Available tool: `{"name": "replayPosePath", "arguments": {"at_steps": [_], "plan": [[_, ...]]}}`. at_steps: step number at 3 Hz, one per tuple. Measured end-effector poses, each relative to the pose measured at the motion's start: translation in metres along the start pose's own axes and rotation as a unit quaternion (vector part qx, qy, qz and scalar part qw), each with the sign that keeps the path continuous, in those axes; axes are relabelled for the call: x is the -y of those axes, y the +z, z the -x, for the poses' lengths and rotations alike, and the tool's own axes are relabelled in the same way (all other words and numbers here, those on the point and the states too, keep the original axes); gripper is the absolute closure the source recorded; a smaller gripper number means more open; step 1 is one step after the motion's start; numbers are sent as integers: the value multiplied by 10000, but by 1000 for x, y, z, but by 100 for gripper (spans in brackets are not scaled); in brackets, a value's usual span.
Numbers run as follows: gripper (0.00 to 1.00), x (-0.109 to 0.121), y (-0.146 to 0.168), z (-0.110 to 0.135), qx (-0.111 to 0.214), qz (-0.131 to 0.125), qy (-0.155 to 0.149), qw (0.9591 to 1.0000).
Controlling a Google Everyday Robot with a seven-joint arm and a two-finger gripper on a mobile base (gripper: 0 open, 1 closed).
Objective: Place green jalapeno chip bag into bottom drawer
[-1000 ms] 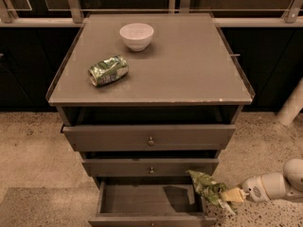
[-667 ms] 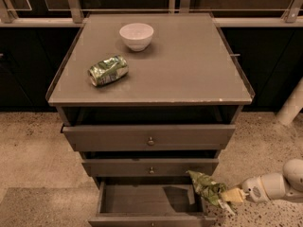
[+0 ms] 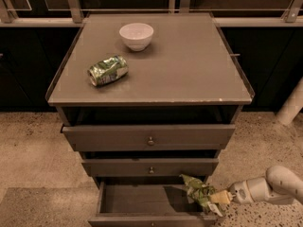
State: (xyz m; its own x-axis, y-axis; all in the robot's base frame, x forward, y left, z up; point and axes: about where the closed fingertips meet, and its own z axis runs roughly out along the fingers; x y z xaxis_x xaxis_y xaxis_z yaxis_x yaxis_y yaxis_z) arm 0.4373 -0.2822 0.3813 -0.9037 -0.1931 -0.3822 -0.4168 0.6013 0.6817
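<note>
I will release the green jalapeno chip bag on the bottom drawer's inside (image 3: 181, 202), toward the end nearest my arm.
The green jalapeno chip bag (image 3: 198, 193) is crumpled and hangs over the right end of the open bottom drawer (image 3: 142, 219). My gripper (image 3: 218, 198) reaches in from the lower right on a white arm and is shut on the bag's right edge. The bag sits just above the drawer's right inner corner. The drawer is pulled out and its inside looks dark and bare.
A crushed green-and-white can (image 3: 108, 70) and a white bowl (image 3: 136, 35) sit on the cabinet top (image 3: 189, 70). The two upper drawers (image 3: 150, 138) with round knobs are slightly pulled out. Speckled floor surrounds the cabinet; a white post (image 3: 291, 105) stands at right.
</note>
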Motion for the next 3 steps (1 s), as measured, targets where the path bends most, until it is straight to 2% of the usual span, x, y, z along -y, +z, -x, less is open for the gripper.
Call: {"name": "replayPosePath", "arguments": {"at_steps": [1, 3], "plan": [[100, 20, 33, -4, -115, 42, 98, 9999], [100, 44, 94, -6, -504, -51, 26, 9987]]}}
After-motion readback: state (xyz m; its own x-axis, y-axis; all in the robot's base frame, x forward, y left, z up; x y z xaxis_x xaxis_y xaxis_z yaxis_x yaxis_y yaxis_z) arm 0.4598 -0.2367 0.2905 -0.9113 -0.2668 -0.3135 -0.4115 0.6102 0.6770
